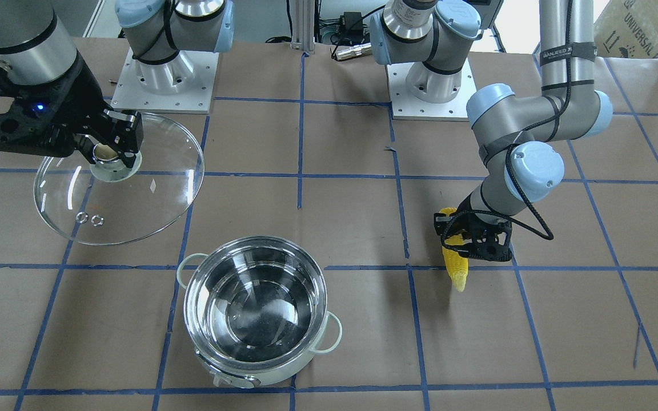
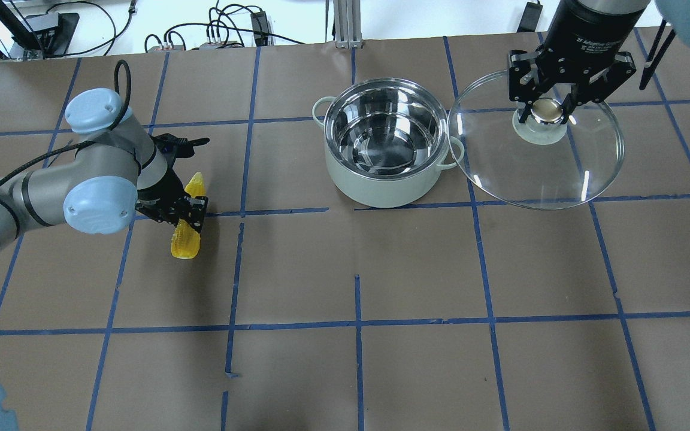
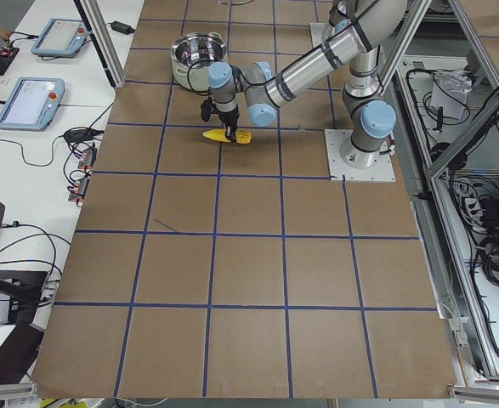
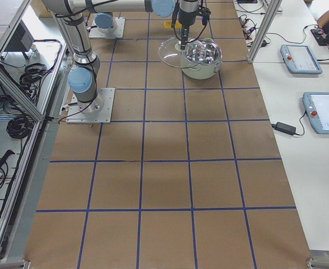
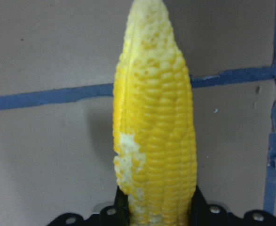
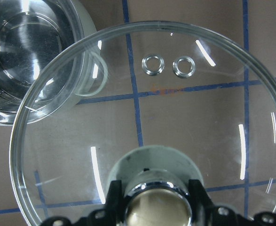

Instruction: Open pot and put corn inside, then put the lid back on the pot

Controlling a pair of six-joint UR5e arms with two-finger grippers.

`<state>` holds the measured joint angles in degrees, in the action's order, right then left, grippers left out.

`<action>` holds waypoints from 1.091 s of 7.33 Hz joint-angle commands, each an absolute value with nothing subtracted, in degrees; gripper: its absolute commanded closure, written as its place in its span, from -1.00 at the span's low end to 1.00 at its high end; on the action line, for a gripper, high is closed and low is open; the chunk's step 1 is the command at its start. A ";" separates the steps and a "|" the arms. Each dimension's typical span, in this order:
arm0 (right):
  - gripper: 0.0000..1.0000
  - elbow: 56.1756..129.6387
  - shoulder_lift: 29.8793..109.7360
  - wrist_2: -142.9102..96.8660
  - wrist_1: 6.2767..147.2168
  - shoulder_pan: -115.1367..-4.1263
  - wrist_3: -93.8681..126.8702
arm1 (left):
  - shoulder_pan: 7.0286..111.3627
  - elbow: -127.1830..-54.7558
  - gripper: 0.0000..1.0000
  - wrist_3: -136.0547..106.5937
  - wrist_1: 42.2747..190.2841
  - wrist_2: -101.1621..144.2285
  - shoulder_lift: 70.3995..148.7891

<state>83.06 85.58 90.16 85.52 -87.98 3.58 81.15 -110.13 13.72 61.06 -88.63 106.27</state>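
Note:
My left gripper will let go of the corn near the middle of the open pot's shiny bottom (image 1: 267,327).
The pot (image 2: 381,188) stands open and empty on the table; it also shows in the front view (image 1: 260,374). My left gripper (image 2: 186,212) is shut on the corn (image 2: 185,245), a yellow cob held in the air above the table left of the pot. The left wrist view shows the corn (image 5: 156,132) between the fingers, tip pointing away. It does not touch the table. My right gripper (image 2: 547,111) is shut on the beige knob of the lid (image 2: 548,173). It holds the glass lid level above the table, right of the pot, with its edge over the pot's handle (image 6: 98,70).
Both arm bases (image 1: 163,85) stand on plates at the robot's side of the table. Blue tape lines (image 2: 357,326) grid the brown surface. The tablets and cables in the side view (image 3: 32,102) lie on side benches, off the work area.

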 commanded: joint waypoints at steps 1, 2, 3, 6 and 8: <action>0.21 83.06 85.61 90.00 85.52 -87.98 3.60 | 88.72 -98.67 0.59 2.71 67.84 -83.10 107.66; 0.21 82.97 85.61 90.00 85.52 -87.89 3.60 | 92.77 -93.31 0.59 -3.19 70.37 -82.45 109.49; 0.21 82.97 85.61 90.00 85.52 -87.89 3.60 | 94.99 -87.94 0.59 -6.73 73.36 -81.83 111.16; 0.21 82.79 85.52 89.91 85.52 -87.80 3.52 | 104.21 -72.30 0.68 -14.94 73.57 -78.84 120.54; 0.21 82.71 85.60 90.00 85.60 -87.98 3.52 | 108.61 -65.41 0.68 -17.92 74.70 -79.45 125.32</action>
<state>82.77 85.53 89.91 85.53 -87.84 3.52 105.91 -69.18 -16.44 74.11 -79.23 122.61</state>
